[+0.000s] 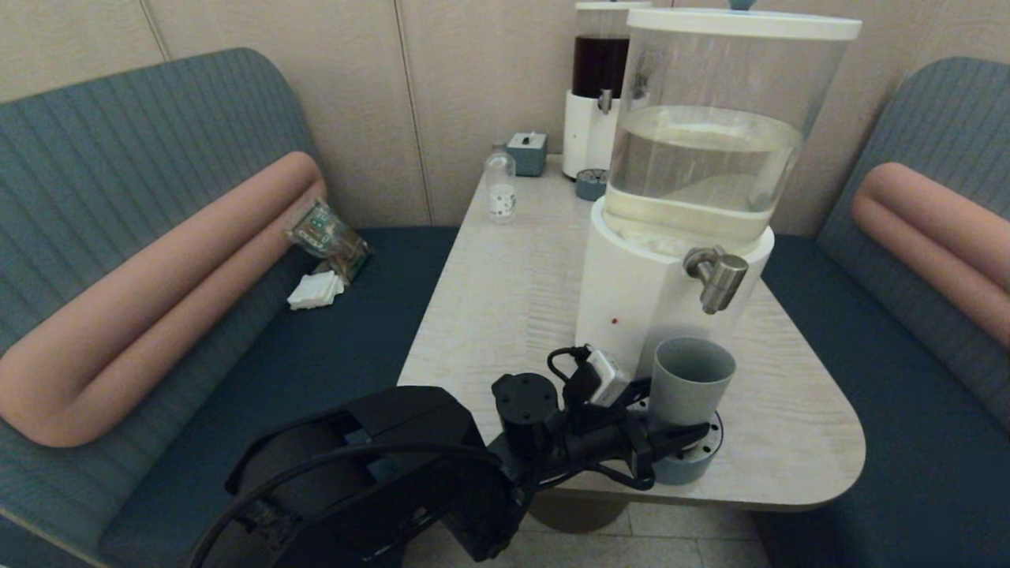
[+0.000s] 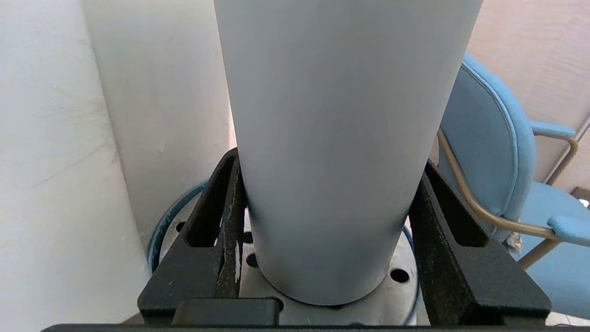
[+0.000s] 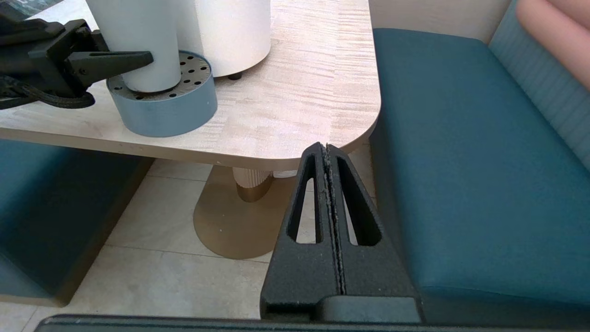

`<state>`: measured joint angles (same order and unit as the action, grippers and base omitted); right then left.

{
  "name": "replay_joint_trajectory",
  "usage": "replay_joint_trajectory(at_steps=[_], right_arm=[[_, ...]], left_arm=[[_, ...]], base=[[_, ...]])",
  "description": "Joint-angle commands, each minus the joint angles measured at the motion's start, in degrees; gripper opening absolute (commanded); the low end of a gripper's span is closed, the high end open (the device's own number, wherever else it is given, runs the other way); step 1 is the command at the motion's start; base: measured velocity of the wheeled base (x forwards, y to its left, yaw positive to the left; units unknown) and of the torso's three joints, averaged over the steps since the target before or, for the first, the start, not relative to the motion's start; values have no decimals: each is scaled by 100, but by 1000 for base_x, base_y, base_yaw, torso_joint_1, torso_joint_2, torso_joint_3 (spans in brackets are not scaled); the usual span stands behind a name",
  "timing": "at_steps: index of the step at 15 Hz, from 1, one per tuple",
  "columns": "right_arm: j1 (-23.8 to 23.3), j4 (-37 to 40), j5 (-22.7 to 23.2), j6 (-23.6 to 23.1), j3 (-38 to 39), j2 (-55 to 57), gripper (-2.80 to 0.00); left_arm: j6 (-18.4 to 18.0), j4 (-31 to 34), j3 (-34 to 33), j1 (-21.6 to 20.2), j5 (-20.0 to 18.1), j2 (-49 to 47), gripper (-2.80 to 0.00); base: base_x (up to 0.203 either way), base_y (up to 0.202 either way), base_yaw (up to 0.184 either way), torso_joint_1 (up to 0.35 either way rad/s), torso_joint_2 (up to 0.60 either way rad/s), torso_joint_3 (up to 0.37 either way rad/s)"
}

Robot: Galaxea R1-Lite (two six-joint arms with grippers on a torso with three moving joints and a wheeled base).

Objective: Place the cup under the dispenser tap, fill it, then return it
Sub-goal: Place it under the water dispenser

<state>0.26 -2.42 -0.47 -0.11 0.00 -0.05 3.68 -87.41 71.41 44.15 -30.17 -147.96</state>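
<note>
I should set the grey-blue cup down with my left gripper on the back part of the drip tray (image 1: 667,409), near the white dispenser base.
The grey-blue cup (image 1: 688,383) stands upright on the round perforated drip tray (image 1: 694,469), directly below the brushed-steel dispenser tap (image 1: 716,276) of the large clear-tank dispenser (image 1: 710,150). My left gripper (image 1: 678,410) reaches in from the near side and is shut on the cup's lower half. In the left wrist view the cup (image 2: 336,138) fills the space between both fingers (image 2: 221,240), its base resting on the tray (image 2: 401,295). I see no liquid stream. My right gripper (image 3: 326,147) is shut on nothing and hangs beside the table's near right corner, outside the head view.
A smaller dark-liquid dispenser (image 1: 600,71), a small clear bottle (image 1: 501,185) and a blue-grey box (image 1: 527,152) stand at the table's far end. Benches with pink bolsters flank the table (image 1: 505,315). Packets (image 1: 327,237) lie on the left bench.
</note>
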Motion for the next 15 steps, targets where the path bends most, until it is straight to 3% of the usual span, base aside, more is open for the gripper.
replay_joint_trajectory(at_steps=[1, 15], right_arm=[[1, -4, -3, 0, 79, -4, -280], [8, -4, -3, 1, 79, -4, -280]], left_arm=[[46, -26, 146, -16, -15, -93, -280], [89, -25, 418, -188, 99, -251, -280]], base=[[0, 0, 0, 0, 0, 0], [0, 0, 0, 0, 0, 0]])
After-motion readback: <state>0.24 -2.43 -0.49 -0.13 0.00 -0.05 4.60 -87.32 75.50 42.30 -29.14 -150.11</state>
